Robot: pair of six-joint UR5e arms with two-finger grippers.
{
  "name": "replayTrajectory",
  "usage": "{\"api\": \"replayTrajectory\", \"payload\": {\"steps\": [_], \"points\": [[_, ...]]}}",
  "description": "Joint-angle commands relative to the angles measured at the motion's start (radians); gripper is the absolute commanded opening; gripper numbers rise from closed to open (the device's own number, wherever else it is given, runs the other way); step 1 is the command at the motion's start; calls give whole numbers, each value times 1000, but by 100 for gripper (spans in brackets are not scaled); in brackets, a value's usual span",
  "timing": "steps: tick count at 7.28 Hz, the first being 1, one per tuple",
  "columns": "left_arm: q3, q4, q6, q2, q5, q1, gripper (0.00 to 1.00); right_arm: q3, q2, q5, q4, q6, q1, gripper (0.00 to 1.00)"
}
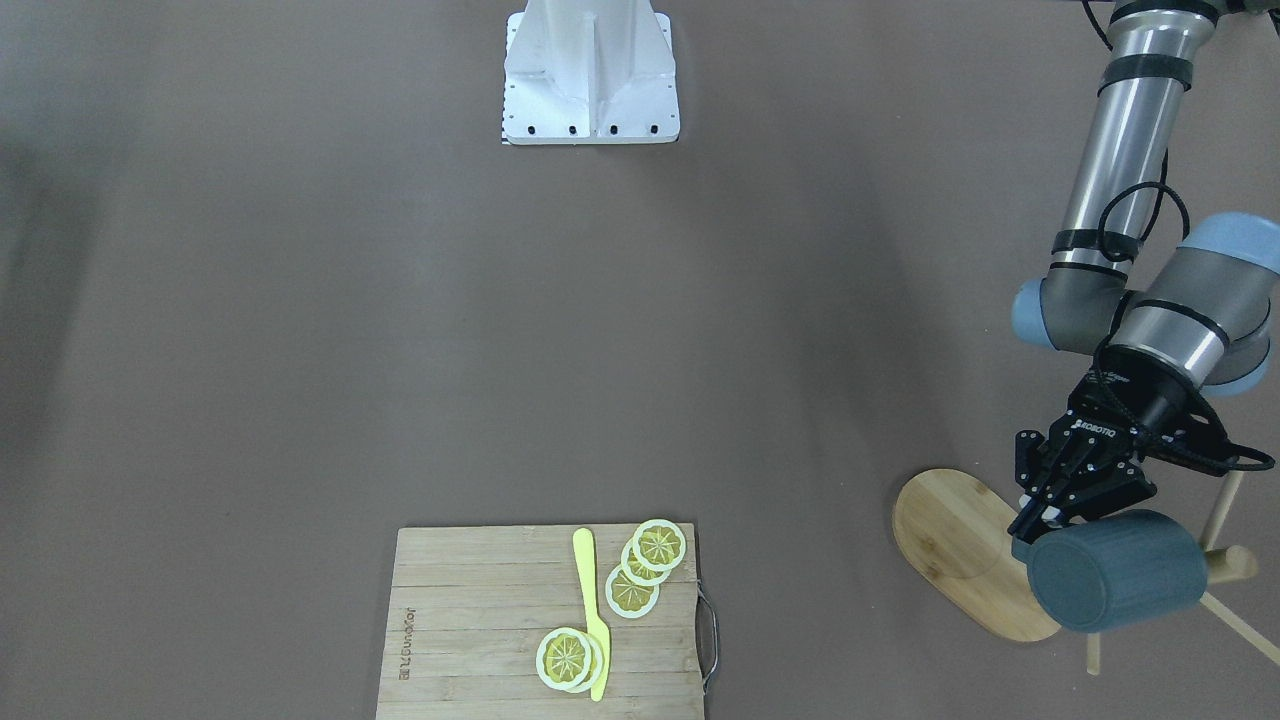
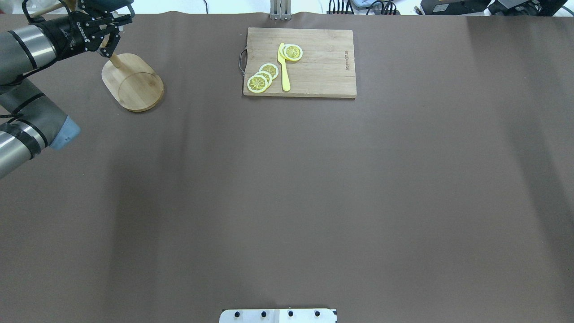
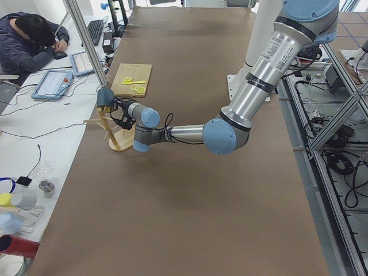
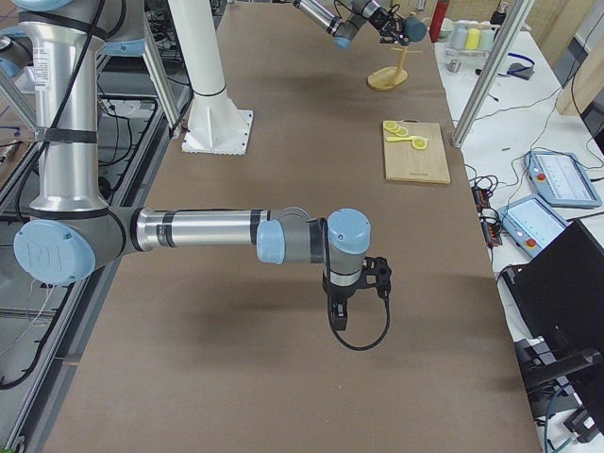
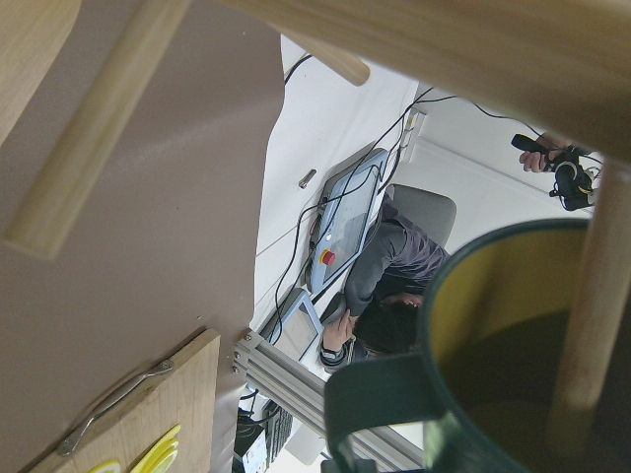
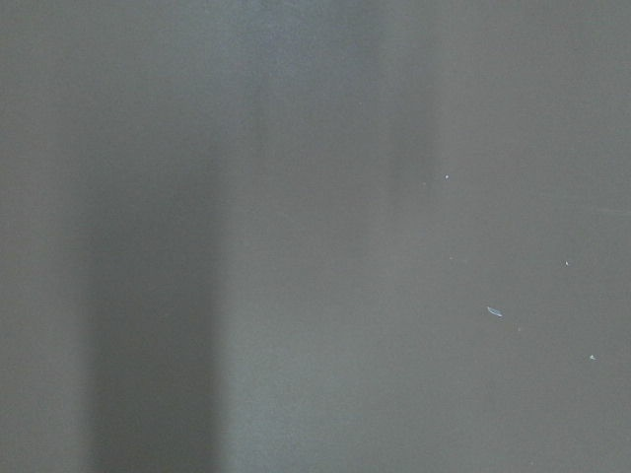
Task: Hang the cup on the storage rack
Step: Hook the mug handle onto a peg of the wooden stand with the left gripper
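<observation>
My left gripper needs to set the dark teal cup free on one of the rack's wooden pegs (image 1: 1116, 589), where it will hang well higher than the oval base. The cup is now in the air among the pegs.
The dark teal cup (image 1: 1115, 570) lies on its side in the air, among the pegs of the bamboo storage rack (image 1: 955, 540) at the table's far left end. My left gripper (image 1: 1040, 520) is shut on the cup's handle, above the rack's oval base. In the left wrist view the cup's yellow inside (image 5: 513, 335) and loop handle (image 5: 380, 394) fill the lower right, and a rack peg (image 5: 592, 325) crosses in front of its mouth. My right gripper (image 4: 340, 307) hangs over bare table; it is open.
A slatted cutting board (image 1: 470, 620) with a metal handle holds lemon slices (image 1: 648, 560) and a yellow knife (image 1: 592, 610) near the operators' edge. The robot's white base (image 1: 590, 70) stands at the middle. A person (image 3: 29, 43) sits beyond the table's far edge.
</observation>
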Motion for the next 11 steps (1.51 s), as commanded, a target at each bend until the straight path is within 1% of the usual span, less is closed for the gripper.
{"api": "replayTrajectory", "payload": {"steps": [1, 3, 7, 8, 9, 11], "points": [[20, -40, 0, 5, 0, 1, 0, 2, 0, 0, 1, 0, 0, 100], [21, -54, 0, 24, 0, 4, 0, 2, 0, 0, 1, 0, 0, 100], [20, -54, 2, 24, 6, 10, 0, 2, 1, 0, 1, 0, 0, 100], [18, -54, 8, 22, 7, 17, 92, 2, 3, 0, 1, 0, 0, 100], [20, -54, 81, 22, 10, 29, 99, 2, 3, 0, 1, 0, 0, 100], [18, -54, 97, 24, 11, 30, 99, 2, 4, 0, 1, 0, 0, 100]]}}
